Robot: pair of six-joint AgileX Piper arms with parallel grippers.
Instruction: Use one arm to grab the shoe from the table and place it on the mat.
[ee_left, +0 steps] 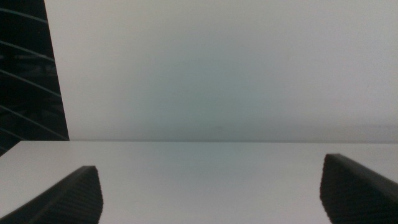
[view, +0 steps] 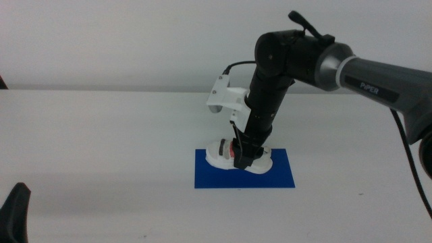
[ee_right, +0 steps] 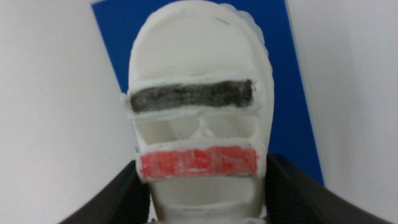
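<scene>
The robot's right gripper will release the white shoe in the middle of the dark blue mat (view: 245, 167).
The white shoe (view: 221, 154) with a dark strap and a red strap is held just above the dark blue mat (view: 280, 177) in the middle of the table. The right arm (view: 378, 81) reaches in from the right and points down at it. My right gripper (view: 243, 159) is shut on the shoe, one jaw on each side. In the right wrist view the shoe (ee_right: 199, 93) fills the frame between the jaws of the gripper (ee_right: 205, 169), with the mat (ee_right: 118, 25) under it. My left gripper (ee_left: 211, 180) waits open and empty at the bottom left (view: 17, 212).
The white table (view: 101, 148) spreads around the mat on all sides. A white wall (ee_left: 217, 68) stands behind the table's far edge. A cable (view: 408, 155) hangs from the right arm at the right edge.
</scene>
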